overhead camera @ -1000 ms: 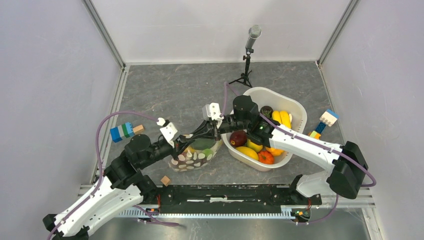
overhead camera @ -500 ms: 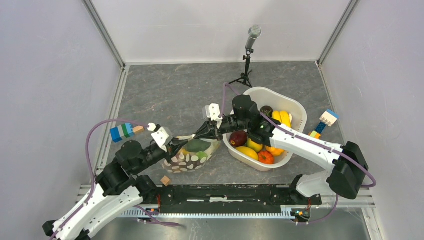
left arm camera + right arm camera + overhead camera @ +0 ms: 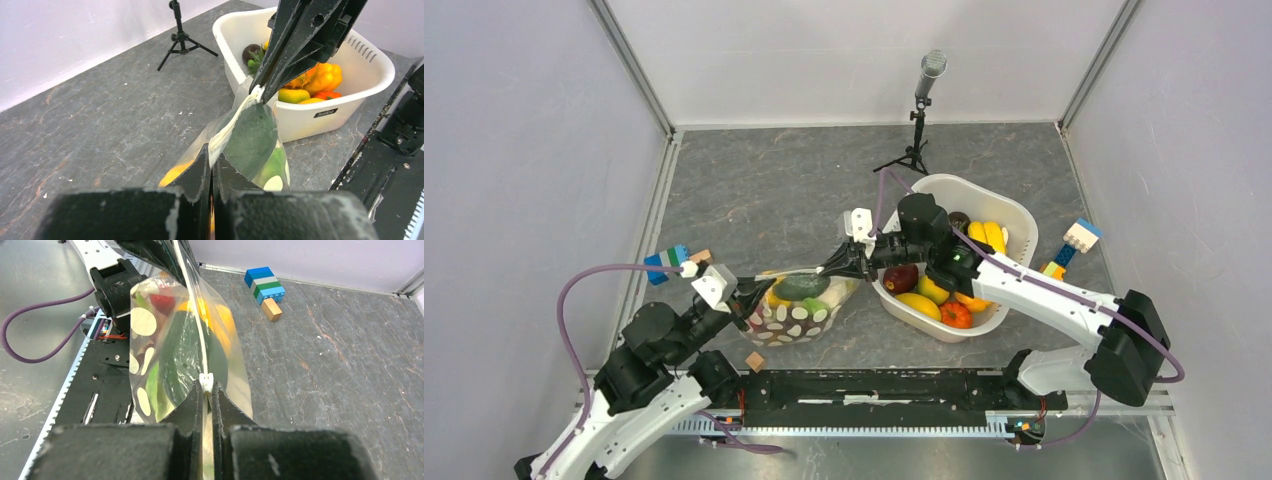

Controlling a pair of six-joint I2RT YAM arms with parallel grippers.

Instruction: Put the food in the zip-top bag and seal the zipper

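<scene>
The robot's right gripper should set the zip-top bag down on the table (image 3: 790, 256) (image 3: 285, 395) between the green block and the basket.
The clear dotted zip-top bag (image 3: 799, 305) hangs stretched between my two grippers just left of the basket, with green, yellow and red toy food (image 3: 802, 287) inside. My left gripper (image 3: 752, 297) is shut on the left end of the white zipper strip (image 3: 235, 122). My right gripper (image 3: 837, 265) is shut partway along the zipper, at the small white slider (image 3: 206, 381). In the right wrist view the strip (image 3: 192, 315) runs taut away from my jaws across the bag (image 3: 165, 355). More food (image 3: 944, 290) lies in the basket.
A white basket (image 3: 1014, 215) with bananas, a tomato and other toy food stands right of the bag. A microphone on a small tripod (image 3: 916, 120) stands behind it. Building blocks lie at the left (image 3: 669, 262) and the right (image 3: 1076, 240). A small wooden cube (image 3: 754, 361) lies near the front rail.
My left arm has pulled back to the left and my right gripper has shifted slightly right, drawing the bag's zipper edge longer and tauter between them.
</scene>
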